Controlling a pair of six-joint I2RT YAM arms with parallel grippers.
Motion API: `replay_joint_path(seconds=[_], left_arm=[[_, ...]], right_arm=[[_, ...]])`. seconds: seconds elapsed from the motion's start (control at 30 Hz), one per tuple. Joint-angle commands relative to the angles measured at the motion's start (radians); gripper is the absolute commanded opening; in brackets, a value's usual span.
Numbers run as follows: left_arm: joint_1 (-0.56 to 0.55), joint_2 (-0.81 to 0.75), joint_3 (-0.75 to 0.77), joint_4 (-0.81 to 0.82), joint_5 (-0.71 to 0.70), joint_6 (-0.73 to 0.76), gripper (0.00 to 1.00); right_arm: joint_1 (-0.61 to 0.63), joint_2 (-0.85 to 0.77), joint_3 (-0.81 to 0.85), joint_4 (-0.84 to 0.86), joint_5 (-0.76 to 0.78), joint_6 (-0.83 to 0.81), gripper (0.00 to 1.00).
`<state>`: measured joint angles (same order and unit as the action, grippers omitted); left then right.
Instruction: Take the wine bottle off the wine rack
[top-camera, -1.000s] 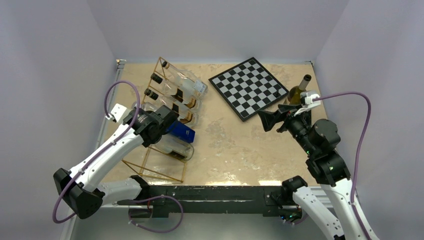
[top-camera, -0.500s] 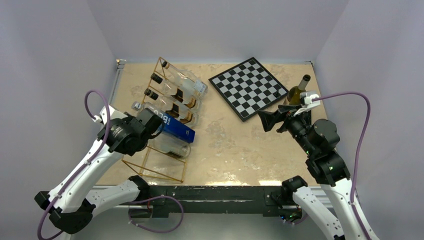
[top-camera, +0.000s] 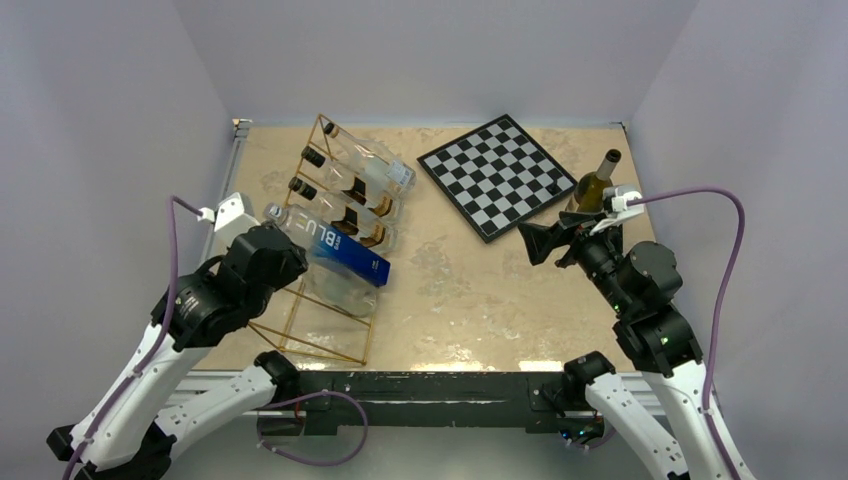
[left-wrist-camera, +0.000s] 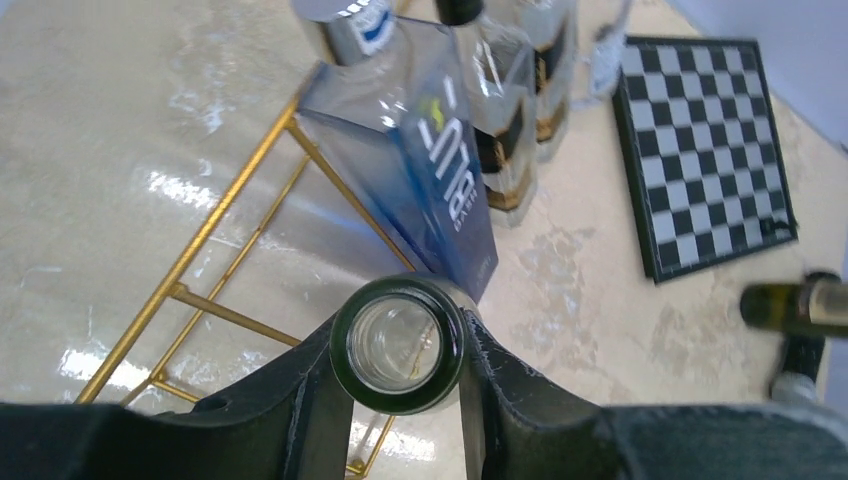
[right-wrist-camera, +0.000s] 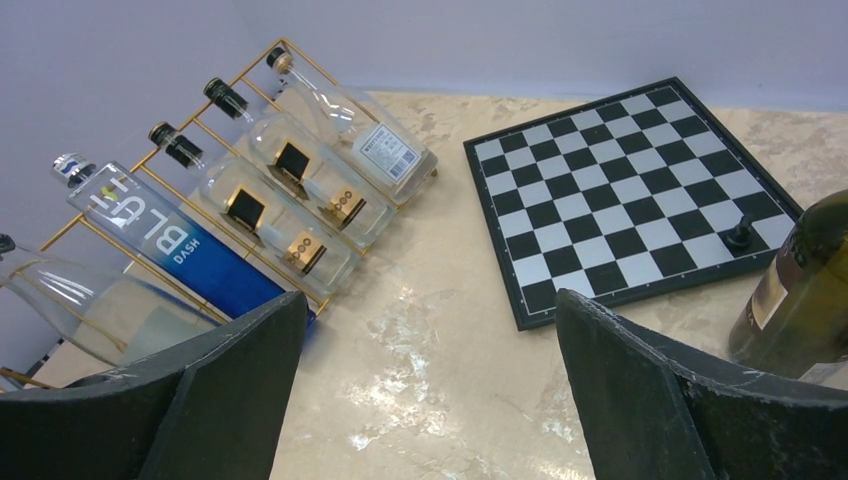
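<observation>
My left gripper has the clear bottle, still lying in the rack right beside the blue bottle. Next, I set it upright on the bare table (top-camera: 541, 268) (left-wrist-camera: 700, 375) in front of the dark green wine bottle.
The gold wire wine rack (top-camera: 322, 341) stands at the left of the table with several bottles lying in it. My left gripper (top-camera: 283, 262) is shut on the dark-rimmed neck of a clear bottle (top-camera: 348, 292) that is in the rack's second-nearest slot. In the left wrist view the bottle's mouth (left-wrist-camera: 396, 338) sits between the jaws of the left gripper (left-wrist-camera: 400, 352), above the rack's bars (left-wrist-camera: 230, 215). A blue bottle (top-camera: 338, 246) lies just behind it. My right gripper (top-camera: 531, 241) is open and empty over the table; its wrist view shows the rack (right-wrist-camera: 240, 75) and the clear bottle (right-wrist-camera: 90, 300).
A black-and-white chessboard (top-camera: 495, 175) lies at the back centre with one dark piece (right-wrist-camera: 738, 235) on it. A dark green wine bottle (top-camera: 597, 180) stands upright right behind my right gripper. Grey walls close in the table on three sides.
My left arm has swung back toward the left and the near edge, uncovering the blue bottle. Its gripper stays on the clear bottle's neck. The right arm has barely moved.
</observation>
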<state>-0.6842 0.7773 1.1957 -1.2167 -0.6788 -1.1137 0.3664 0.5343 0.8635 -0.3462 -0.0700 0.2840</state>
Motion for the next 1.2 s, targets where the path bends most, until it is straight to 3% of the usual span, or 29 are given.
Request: replay_joint_path(seconds=[0.0,0.27,0.53,0.8,0.93,1.17], left_arm=[[-0.003,-0.09,-0.045,0.248,0.178,0.34,0.0],[-0.003,-0.17,-0.149,0.562,0.593,0.546,0.0],[-0.008,-0.022,-0.146,0.782,0.914,0.624,0.0],[-0.072,0.138,-0.131,0.933,0.969,0.756,0.0],[-0.138,0.202,-0.142,1.015,0.907,0.881,0.0],[-0.166,0.342,-0.125,1.324,0.914,0.916,0.0]], right_arm=[[0.005,-0.015,0.004,0.004,0.012,0.0,0.99],[0.005,-0.034,0.016,-0.009,-0.006,0.004,0.99],[0.004,-0.071,0.029,-0.038,-0.003,-0.009,0.99],[0.005,-0.078,-0.004,-0.019,-0.022,-0.028,0.99],[0.004,-0.078,-0.022,0.004,-0.063,-0.035,0.99],[0.005,-0.087,0.005,-0.047,0.003,-0.038,0.99]])
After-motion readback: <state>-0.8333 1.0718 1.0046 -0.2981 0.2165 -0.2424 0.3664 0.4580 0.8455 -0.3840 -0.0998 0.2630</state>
